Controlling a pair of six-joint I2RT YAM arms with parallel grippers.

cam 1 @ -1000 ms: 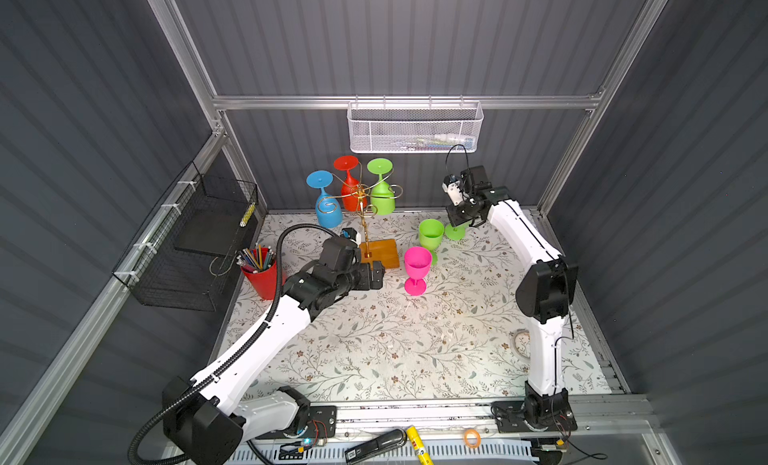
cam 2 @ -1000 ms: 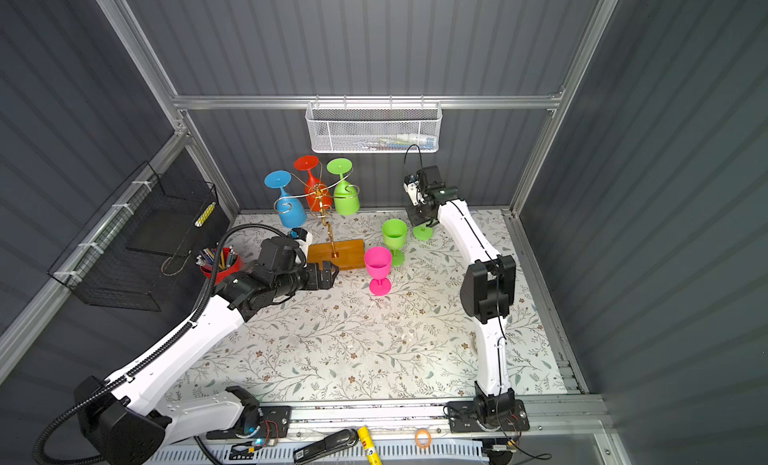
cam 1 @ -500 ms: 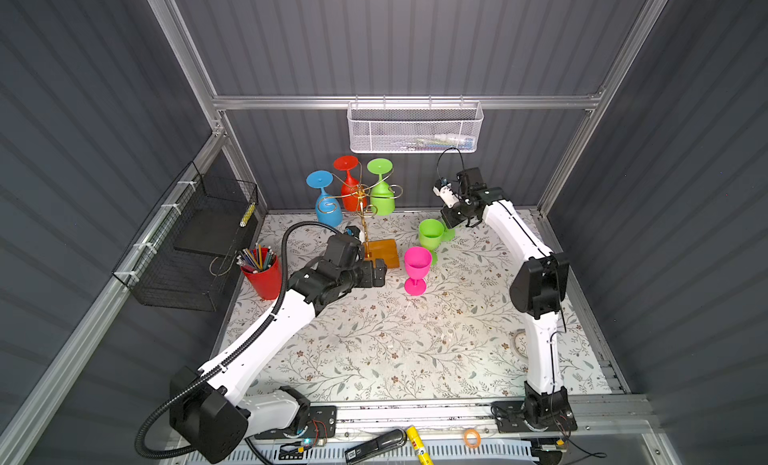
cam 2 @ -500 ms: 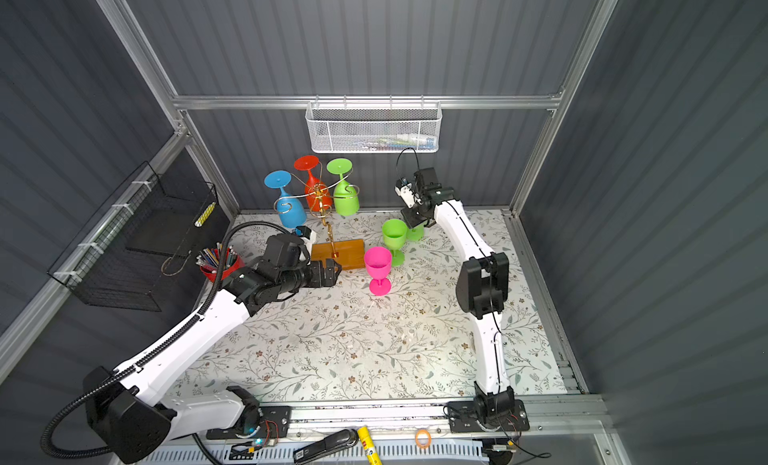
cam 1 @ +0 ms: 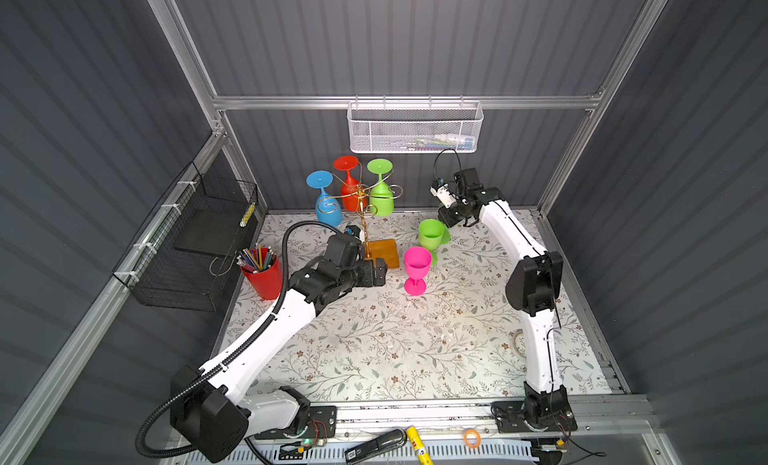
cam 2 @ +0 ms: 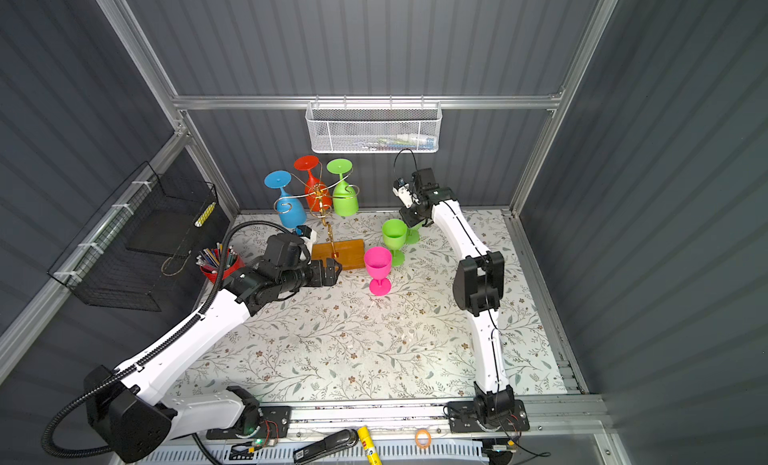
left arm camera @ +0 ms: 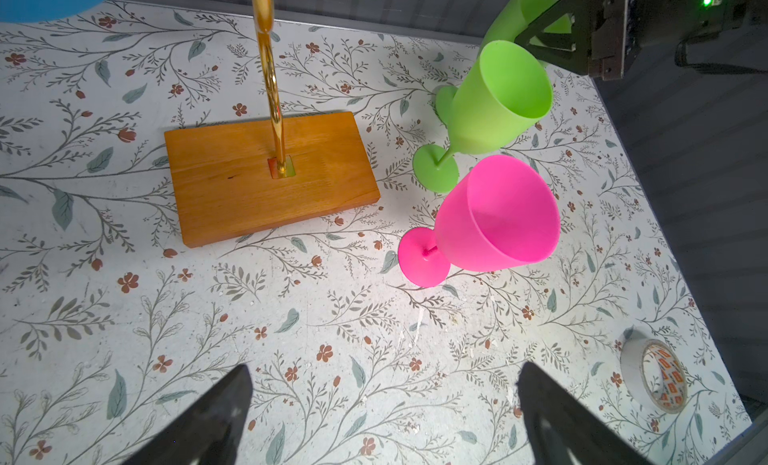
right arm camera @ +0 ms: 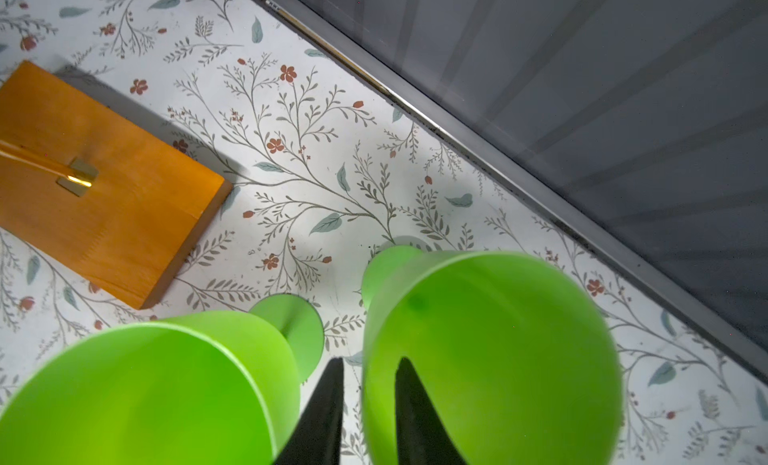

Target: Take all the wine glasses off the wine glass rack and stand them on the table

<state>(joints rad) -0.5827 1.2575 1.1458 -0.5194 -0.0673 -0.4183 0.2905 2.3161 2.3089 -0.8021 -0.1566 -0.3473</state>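
The blue wine glass's upturned foot [cam 1: 310, 180] on the wine glass rack is next for my left gripper, which should close on its outer edge.
The wine glass rack [cam 1: 360, 198] is gold wire on a wooden base [cam 1: 384, 252] [left arm camera: 266, 180] [right arm camera: 104, 209]. A blue [cam 1: 328, 211], a red [cam 1: 348, 188] and a green wine glass [cam 1: 381, 198] hang upside down from it. Two green glasses stand upright on the table, one in front [cam 1: 431, 233] [right arm camera: 166, 380] and one behind it [right arm camera: 498, 338]. My right gripper [cam 1: 449, 218] [right arm camera: 368, 384] straddles the rear glass's rim with its jaws slightly parted, the outer finger [right arm camera: 328, 400] clear of the wall. A pink glass [cam 1: 417, 267] [left arm camera: 494, 218] stands nearby. My left gripper [cam 1: 376, 272] [left arm camera: 382, 400] hangs open and empty before the base.
A red cup of pencils [cam 1: 262, 274] stands at the left, beside a black wire basket [cam 1: 195, 242] on the side wall. A white mesh basket [cam 1: 415, 128] hangs on the back wall. A tape roll [left arm camera: 660, 375] lies at the right. The back wall runs close behind the right gripper.
The right gripper has sunk a little beside the front green glass and its jaws have parted on the rear glass's rim. The left arm has edged slightly forward.
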